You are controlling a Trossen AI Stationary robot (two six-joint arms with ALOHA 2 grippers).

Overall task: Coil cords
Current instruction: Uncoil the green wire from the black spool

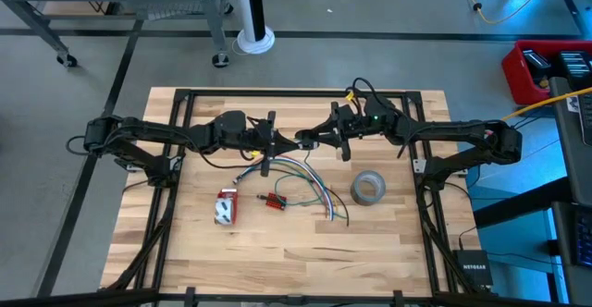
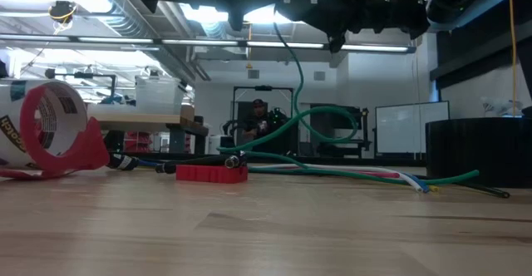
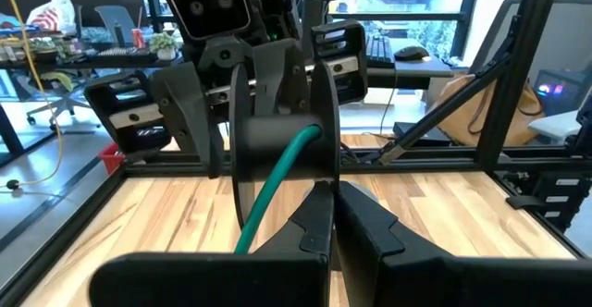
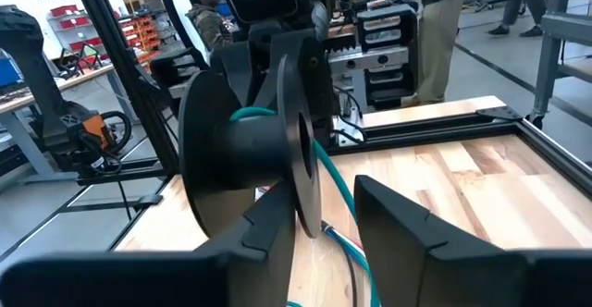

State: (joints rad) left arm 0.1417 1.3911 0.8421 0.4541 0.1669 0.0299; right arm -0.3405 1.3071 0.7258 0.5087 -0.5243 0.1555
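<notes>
The green cord is slack and my left gripper is holding the spool, so I need to take the spool's other rim (image 4: 311, 216) with my right gripper before my left gripper reaches the cord.
A black spool (image 3: 277, 136) with two flat flanges hangs above the middle of the table between my two grippers; it also shows in the right wrist view (image 4: 250, 150). A teal-green cord (image 3: 273, 182) leaves its hub, drops (image 2: 291, 93) and joins loose green, white and dark cords (image 1: 310, 185) lying on the table. My left gripper (image 3: 330, 205) is shut on one flange. My right gripper (image 4: 324, 210) is open, its fingers on either side of the other flange's rim (image 4: 305, 191); whether one finger touches it, I cannot tell. My left gripper pinches the lower rim of the spool's flange (image 3: 324, 173) between its two fingers (image 3: 310, 228). The fingers come level from the table's left side. The spool is lifted clear of the table, its axis about level, and the cord hangs slack from the hub.
A grey tape roll (image 1: 368, 189) lies right of the cords. A red and white tape dispenser (image 1: 225, 207) and a small red piece (image 1: 272, 201) lie to their left. A black frame (image 1: 185, 94) borders the table. People show in the room beyond.
</notes>
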